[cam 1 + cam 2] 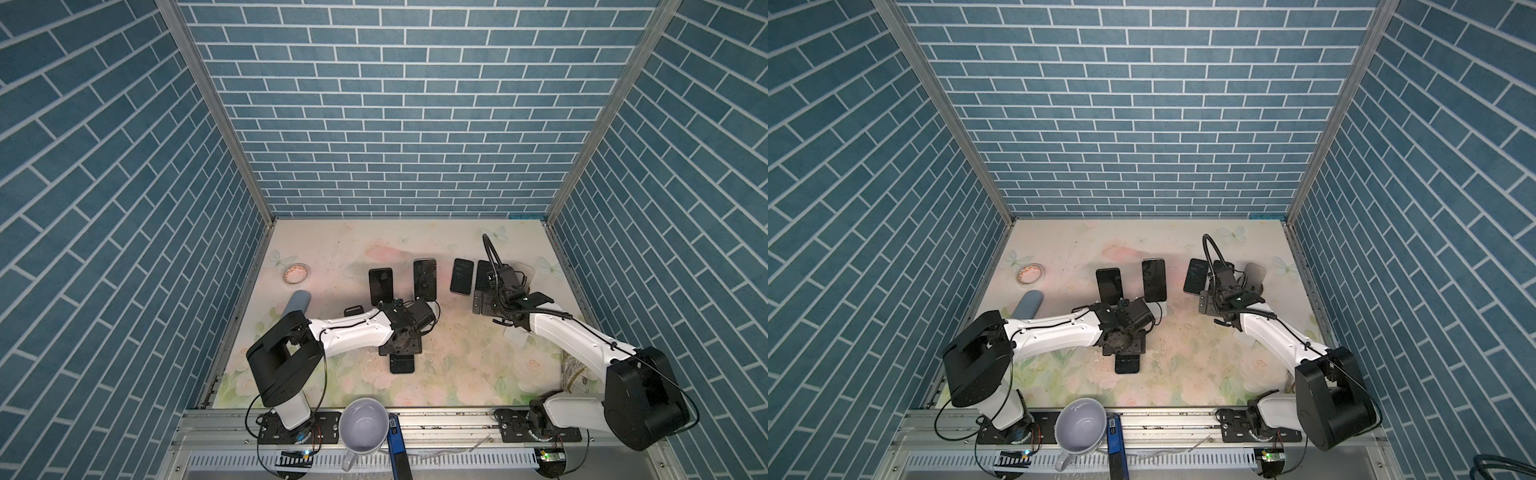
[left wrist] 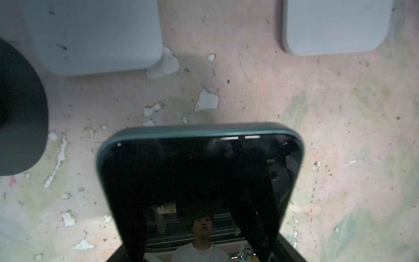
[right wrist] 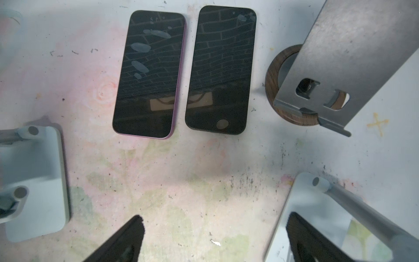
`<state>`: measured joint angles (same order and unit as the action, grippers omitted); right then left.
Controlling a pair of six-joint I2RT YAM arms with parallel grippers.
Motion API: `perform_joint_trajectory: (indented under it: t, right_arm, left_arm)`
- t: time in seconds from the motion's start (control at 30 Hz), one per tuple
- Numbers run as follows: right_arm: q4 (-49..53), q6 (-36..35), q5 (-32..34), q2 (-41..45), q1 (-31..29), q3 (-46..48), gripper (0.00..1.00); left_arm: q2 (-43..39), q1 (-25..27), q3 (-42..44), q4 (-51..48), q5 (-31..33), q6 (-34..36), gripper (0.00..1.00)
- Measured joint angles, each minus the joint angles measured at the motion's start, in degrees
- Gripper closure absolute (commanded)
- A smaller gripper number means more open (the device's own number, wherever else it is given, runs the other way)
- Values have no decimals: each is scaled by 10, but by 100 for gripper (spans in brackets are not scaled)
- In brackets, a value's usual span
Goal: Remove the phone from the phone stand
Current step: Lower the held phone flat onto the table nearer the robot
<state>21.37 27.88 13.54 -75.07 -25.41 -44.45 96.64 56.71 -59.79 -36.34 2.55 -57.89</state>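
Note:
The dark phone, now held low over the mat, will be released by my left gripper, and I will leave it on the floral mat [image 1: 407, 353] [image 2: 211, 233] in front of the two leaning phones.
My left gripper [image 1: 401, 353] is shut on a dark phone with a teal edge [image 1: 402, 365] [image 2: 199, 170] and holds it low over the floral mat, near the front and apart from every stand. Behind it, two other dark phones [image 1: 380, 284] [image 1: 424, 278] lean on pale phone stands, whose bases [image 2: 90, 34] [image 2: 335, 25] show in the left wrist view. My right gripper [image 1: 482, 303] [image 3: 213, 229] hangs open over bare mat with nothing between its fingers. Just beyond it, two phones [image 3: 149, 74] [image 3: 222, 70] lie flat side by side.
An empty grey metal stand on a wooden ring [image 3: 328, 68] stands beside the flat phones. Pale stand bases [image 3: 34, 181] [image 3: 317, 215] flank the right gripper. A tape roll [image 1: 297, 273] and a grey-blue cylinder [image 1: 297, 305] lie at the left. A mug [image 1: 363, 428] sits on the front rail.

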Motion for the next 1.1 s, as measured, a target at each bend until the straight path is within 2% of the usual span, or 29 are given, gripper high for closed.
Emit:
perform_joint_trajectory:
  t: [0.57,1.1]
  right_arm:
    - [-26,-14,2,1,0,13,1]
    - [-30,-14,2,1,0,18,1]
  left_arm:
    - [33,0,-1,15,-36,-19,35]
    - [35,-1,-1,17,-39,-27,31]
